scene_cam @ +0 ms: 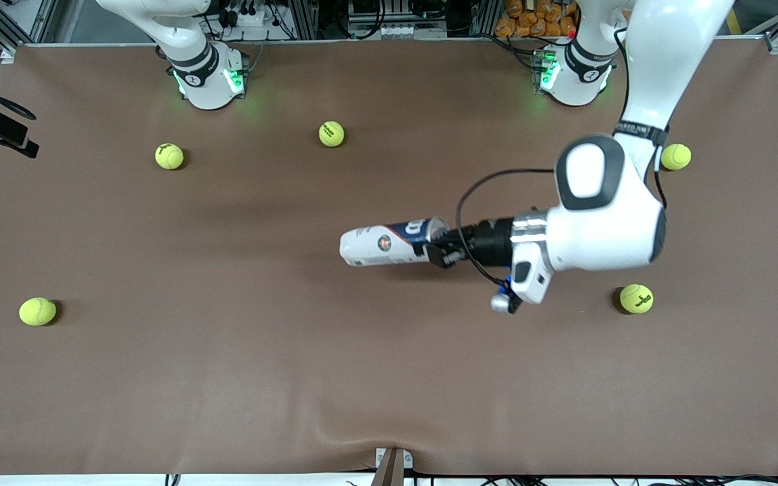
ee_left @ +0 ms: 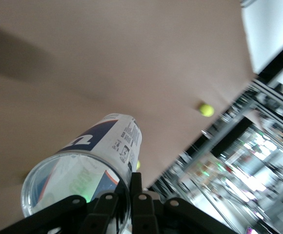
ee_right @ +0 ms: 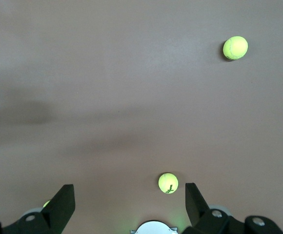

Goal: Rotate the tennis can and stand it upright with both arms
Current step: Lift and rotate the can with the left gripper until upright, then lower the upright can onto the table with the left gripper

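Note:
Next, my left gripper lets go of the tennis can, standing upright on the brown table (scene_cam: 392,227), near the ball that is between the bases of both my arms.
The tennis can (scene_cam: 389,244) is held sideways in the air above the table's middle, a clear tube with a white and dark-blue label and a red logo. Its open mouth points toward the left arm's end. My left gripper (scene_cam: 433,247) is shut on the mouth's rim, one finger inside the can and one outside. In the left wrist view the can (ee_left: 97,156) reaches away from the gripper (ee_left: 131,181). The can is held above the table. My right gripper (ee_right: 129,192) is open and empty, high over the table by its base; that arm waits.
Several yellow-green tennis balls (scene_cam: 38,311) lie loose on the brown table: two nearer the robots (scene_cam: 331,133) (scene_cam: 169,156), one by the right arm's end, two beside the left arm (scene_cam: 636,298) (scene_cam: 675,156). The right wrist view shows three balls (ee_right: 235,48) (ee_right: 168,183).

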Tool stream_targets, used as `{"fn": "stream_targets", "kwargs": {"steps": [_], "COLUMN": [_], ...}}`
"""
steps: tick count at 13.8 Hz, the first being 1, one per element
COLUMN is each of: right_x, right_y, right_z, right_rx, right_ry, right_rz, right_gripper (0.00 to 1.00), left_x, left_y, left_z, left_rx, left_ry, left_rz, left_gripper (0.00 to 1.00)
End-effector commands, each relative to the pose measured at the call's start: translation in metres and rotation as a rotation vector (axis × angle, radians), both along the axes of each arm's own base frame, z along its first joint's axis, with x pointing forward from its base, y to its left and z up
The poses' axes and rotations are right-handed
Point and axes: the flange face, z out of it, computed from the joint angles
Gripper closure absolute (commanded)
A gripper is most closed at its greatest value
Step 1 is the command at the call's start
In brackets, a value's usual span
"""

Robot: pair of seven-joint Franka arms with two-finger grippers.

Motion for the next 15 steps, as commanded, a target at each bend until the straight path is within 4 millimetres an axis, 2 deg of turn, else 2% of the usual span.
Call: {"fn": "stream_targets", "kwargs": {"steps": [1,4,6,8,10,14,15], "right_x": [-0.004,-0.004,-0.004,-0.004,-0.004,-0.004,-0.006], "right_y": [-0.002,-0.002,-0.002,-0.003,-0.003,-0.002,-0.002], "right_z": [0.009,0.009,0.009,0.009,0.009,0.008,0.007], "right_rx": [0.006,0.006,0.006,0.006,0.006,0.006,0.007], "right_ry": [-0.007,-0.005,-0.005,-0.005,-0.005,-0.001,0.011], "right_rz": [-0.011,-0.011,-0.011,-0.013,-0.013,-0.011,-0.01], "right_gripper": [0.0,0.0,0.0,0.0,0.0,0.0,0.0], "left_x": [-0.02,-0.049,-0.074,-0.103,-0.123,-0.166,-0.17], "left_y": [-0.033,-0.074,-0.102,-0.129,-0.145,-0.187,-0.192], "left_z": [0.03,0.036,0.031,0.015,0.007,-0.041,-0.052], "left_rx": [0.131,0.308,0.441,0.564,0.652,0.792,0.82], "left_ry": [-0.042,-0.11,-0.174,-0.221,-0.268,-0.337,-0.355], "left_rz": [0.001,-0.039,-0.082,-0.181,-0.256,-0.408,-0.431], "left_gripper": [0.96,0.97,0.99,0.99,0.99,0.96,0.96]}}
